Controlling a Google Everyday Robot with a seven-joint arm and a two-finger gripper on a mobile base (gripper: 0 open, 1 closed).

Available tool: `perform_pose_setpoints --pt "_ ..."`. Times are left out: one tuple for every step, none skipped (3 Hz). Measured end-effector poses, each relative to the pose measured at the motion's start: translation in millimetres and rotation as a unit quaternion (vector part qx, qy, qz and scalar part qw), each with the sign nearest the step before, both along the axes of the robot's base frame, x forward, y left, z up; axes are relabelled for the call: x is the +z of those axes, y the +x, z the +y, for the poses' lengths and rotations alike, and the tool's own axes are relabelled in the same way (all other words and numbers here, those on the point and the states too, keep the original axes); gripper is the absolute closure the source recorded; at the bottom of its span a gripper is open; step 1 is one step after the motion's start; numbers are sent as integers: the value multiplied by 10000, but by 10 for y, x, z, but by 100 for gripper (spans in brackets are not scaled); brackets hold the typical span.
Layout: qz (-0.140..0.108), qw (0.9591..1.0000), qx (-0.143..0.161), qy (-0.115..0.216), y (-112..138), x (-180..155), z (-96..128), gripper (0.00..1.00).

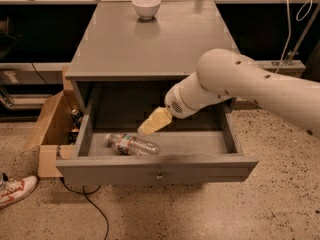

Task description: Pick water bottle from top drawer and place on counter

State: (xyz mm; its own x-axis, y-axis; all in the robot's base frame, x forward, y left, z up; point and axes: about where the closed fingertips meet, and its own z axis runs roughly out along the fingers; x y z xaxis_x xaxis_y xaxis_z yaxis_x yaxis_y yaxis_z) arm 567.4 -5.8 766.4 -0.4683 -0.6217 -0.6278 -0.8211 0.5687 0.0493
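The robot's gripper needs to next move down to the water bottle's middle [134,144], between the bottle's cap and its bottom, and close there.
The water bottle [132,145] lies on its side at the front left of the open top drawer [159,168], cap toward the left. My gripper [150,125] hangs on the white arm, inside the drawer opening, just above and to the right of the bottle, not touching it. The grey counter [150,41] stretches behind the drawer.
A white bowl [146,6] stands at the counter's far edge. An open cardboard box [52,129] sits on the floor left of the cabinet. A shoe [14,190] lies at the lower left, and a black cable [85,201] runs under the drawer.
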Motion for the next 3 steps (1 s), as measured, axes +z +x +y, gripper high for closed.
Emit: perform_pose_setpoints --pt "60 9997 103 -202 54 -359 287 0" --pt "3 9991 171 -400 167 -638 580 0" --pt "56 9986 158 -503 236 -841 697 0"
